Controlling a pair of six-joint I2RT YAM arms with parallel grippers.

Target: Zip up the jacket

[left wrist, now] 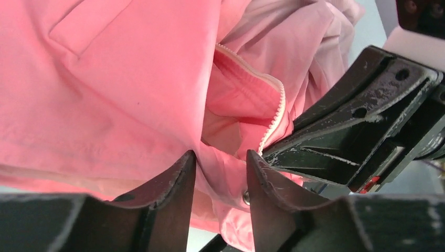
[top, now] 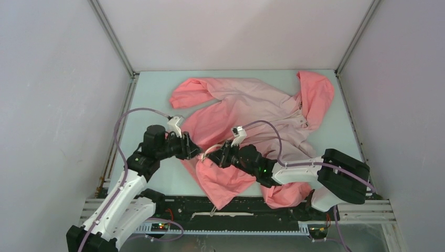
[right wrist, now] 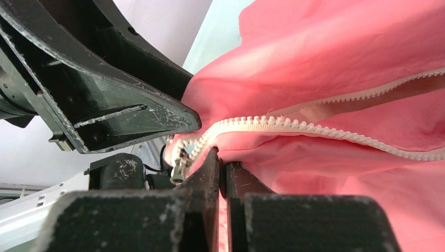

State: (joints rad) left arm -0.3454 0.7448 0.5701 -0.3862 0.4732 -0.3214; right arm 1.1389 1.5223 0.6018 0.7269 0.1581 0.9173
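My left gripper is open with the hem fold lying loose across its fingers, so it should back off, turn and pinch the fabric beside the zipper's low end (right wrist: 184,153).
The coral-pink jacket (top: 252,105) lies spread on the table, hood at the far right, with its lower hem lifted between my two grippers. My left gripper (top: 195,150) is partly open, its jaws standing either side of a fold of the hem (left wrist: 220,173) without squeezing it; a metal snap (left wrist: 245,197) sits by one finger. My right gripper (top: 211,156) is shut on jacket fabric just under the whitish zipper teeth (right wrist: 273,124). The metal slider (right wrist: 179,168) hangs at the zipper's low end, left of my right gripper (right wrist: 223,164). The zipper (left wrist: 275,113) gapes open.
The two grippers nearly touch: the right one's fingers (left wrist: 357,121) fill the right of the left wrist view, and the left one's fingers (right wrist: 105,105) loom in the right wrist view. Part of the jacket hangs over the table's near edge (top: 225,210). Metal frame posts (top: 113,42) stand at the corners.
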